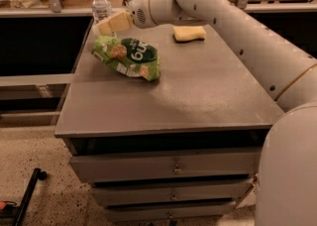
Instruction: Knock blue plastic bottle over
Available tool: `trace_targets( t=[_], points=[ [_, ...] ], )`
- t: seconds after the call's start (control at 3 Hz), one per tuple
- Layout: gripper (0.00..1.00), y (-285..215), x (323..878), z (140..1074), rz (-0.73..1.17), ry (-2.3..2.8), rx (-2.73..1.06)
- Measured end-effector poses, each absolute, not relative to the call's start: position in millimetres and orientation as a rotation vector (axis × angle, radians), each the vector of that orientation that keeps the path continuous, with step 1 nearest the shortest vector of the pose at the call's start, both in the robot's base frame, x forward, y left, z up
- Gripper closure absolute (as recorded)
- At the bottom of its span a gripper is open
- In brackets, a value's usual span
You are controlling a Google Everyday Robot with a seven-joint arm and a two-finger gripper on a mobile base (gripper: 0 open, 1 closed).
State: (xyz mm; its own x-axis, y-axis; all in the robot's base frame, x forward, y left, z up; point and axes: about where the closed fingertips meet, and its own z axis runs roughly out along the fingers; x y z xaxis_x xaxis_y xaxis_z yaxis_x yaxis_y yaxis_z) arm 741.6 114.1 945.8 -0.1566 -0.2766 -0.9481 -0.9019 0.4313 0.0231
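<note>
Next, my gripper closes on the body of the plastic bottle (102, 13), just above the green snack bag.
The plastic bottle (101, 5), clear with a white cap, stands upright at the far left corner of the grey cabinet top (198, 96). My gripper (101, 27) is at the end of the white arm reaching in from the right. Its pale yellow fingers (114, 23) point left and reach the bottle's lower part, just above the green snack bag (130, 57). The bottle's base is hidden behind the fingers.
A yellow sponge (189, 32) lies at the far middle of the top. The cabinet has drawers (173, 168) below. A railing and shelving run behind the far edge. A dark rod (27, 195) lies on the floor at lower left.
</note>
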Motion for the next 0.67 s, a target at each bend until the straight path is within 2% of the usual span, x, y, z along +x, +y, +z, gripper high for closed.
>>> trace_targets(
  t=[0.67],
  points=[
    [0.0, 150.6, 764.8, 922.2, 0.777, 1.527, -1.069]
  ],
)
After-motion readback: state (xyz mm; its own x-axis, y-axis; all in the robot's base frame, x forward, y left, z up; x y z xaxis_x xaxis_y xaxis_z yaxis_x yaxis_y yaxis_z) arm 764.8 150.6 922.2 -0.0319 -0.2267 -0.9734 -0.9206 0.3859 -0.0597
